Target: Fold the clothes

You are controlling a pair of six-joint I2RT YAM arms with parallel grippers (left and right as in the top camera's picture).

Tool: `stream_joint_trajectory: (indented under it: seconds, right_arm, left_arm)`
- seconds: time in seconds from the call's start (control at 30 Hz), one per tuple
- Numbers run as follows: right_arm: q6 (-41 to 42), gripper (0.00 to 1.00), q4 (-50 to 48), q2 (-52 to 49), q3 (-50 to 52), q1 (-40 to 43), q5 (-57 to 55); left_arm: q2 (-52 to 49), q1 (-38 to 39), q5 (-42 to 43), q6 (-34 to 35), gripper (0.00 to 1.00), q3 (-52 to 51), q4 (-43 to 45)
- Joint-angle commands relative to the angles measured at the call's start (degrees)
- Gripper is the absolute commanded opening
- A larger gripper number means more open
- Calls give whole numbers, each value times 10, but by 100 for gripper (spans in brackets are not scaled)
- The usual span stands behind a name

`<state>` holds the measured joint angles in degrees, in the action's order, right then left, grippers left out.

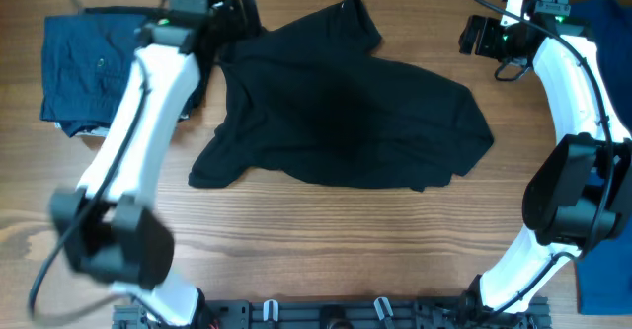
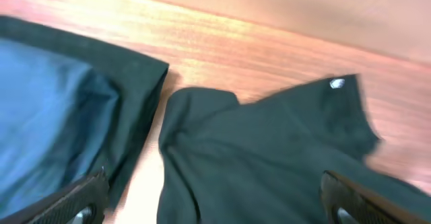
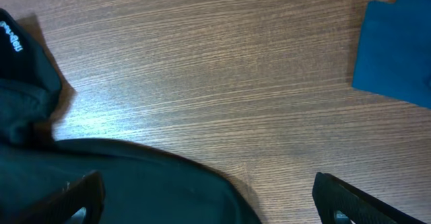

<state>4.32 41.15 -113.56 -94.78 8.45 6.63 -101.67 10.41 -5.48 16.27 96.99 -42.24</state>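
Observation:
My right gripper should grip the black shirt at the far corner [image 1: 462, 103] [image 3: 209, 209], on the side nearest the bright blue cloth.
The black shirt [image 1: 346, 112] lies crumpled and spread across the middle of the table, one sleeve pointing to the far edge. My left gripper [image 1: 235, 18] hovers over its far left part. In the left wrist view, the left gripper [image 2: 215, 207] is open, its fingertips [image 2: 77, 200] wide apart above the black shirt [image 2: 269, 157], gripping nothing. My right gripper [image 1: 481, 36] is at the far right, beyond the shirt's right side. Seen from the right wrist, it [image 3: 212, 200] is open over the black shirt's edge [image 3: 135, 183] and bare wood.
A folded navy garment [image 1: 84, 72] lies at the far left, close beside the left gripper, also seen as the navy garment [image 2: 47, 116]. Bright blue cloth [image 1: 604, 18] lies at the right edge, seen as blue cloth [image 3: 397, 49]. The wooden table [image 1: 326, 240] is bare in front.

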Motion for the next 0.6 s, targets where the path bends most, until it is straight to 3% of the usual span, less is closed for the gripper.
stream_joint_trajectory:
  seconds: [0.0,0.33,0.43,0.57]
  right_arm:
    - [6,100,-22,3,-5,2,7]
    - [26,100,-101,3,-5,2,19]
    - [108,100,-72,3,-5,2,97]
    - [17,100,-9,3,-5,2,261]
  left_arm:
    - [52,-6,65,25,100,5,-72]
    - [109,-18,70,71,100,5,-278]
    - [137,-21,70,82,100,5,-311]
    - [160,-22,56,82,100,5,-344]
